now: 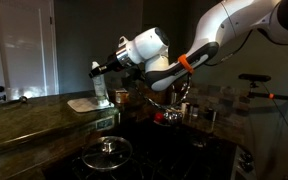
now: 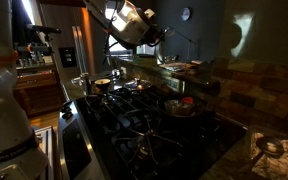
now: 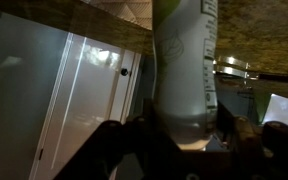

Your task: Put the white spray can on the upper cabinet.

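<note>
Next, I release the white spray can, hanging over the stone top's edge, on the bare stone top beside the flat whitish object (image 1: 61, 112).
My gripper (image 1: 103, 70) is shut on the white spray can (image 1: 101, 90), a slim whitish cylinder hanging below the jaws. It is above the upper cabinet's (image 1: 29, 112) mottled stone top. I cannot tell if the can's lower end touches the top. In the wrist view the can (image 3: 184, 60) fills the middle between my two dark fingers (image 3: 179, 128), with the stone top (image 3: 269, 40) running across the upper part of the picture. In an exterior view the gripper (image 2: 132, 22) is high above the stove; the can is not clear there.
A flat whitish object (image 1: 82, 103) lies on the stone top beside the can. A round glass lid (image 1: 106, 152) sits on the lower black surface. Pots, cups and bottles (image 1: 189, 110) crowd the back. Stove grates (image 2: 154, 125) and a pan (image 2: 180, 104) lie below.
</note>
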Controlling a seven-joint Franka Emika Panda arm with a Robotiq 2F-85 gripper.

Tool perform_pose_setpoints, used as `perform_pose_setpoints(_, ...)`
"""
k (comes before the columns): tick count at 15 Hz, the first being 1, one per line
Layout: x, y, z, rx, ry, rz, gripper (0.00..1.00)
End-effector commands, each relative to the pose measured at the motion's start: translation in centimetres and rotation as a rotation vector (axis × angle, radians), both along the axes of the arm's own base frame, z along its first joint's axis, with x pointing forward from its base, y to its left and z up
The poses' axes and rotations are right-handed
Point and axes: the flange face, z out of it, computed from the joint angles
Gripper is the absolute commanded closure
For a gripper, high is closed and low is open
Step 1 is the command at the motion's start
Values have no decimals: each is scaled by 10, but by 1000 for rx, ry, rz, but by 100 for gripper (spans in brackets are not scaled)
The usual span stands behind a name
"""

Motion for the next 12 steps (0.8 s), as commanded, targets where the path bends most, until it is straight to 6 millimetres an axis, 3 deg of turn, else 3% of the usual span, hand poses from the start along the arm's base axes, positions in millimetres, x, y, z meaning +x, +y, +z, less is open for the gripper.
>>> perform_pose_setpoints(1, 12, 12, 6, 33, -92, 135, 67)
perform_pose_setpoints(3, 15, 28, 3, 56, -148, 215, 67)
perform_pose_setpoints(9, 23, 83, -60, 96, -128, 435, 67)
perform_pose_setpoints(12, 34, 92, -60, 110, -177, 476, 67)
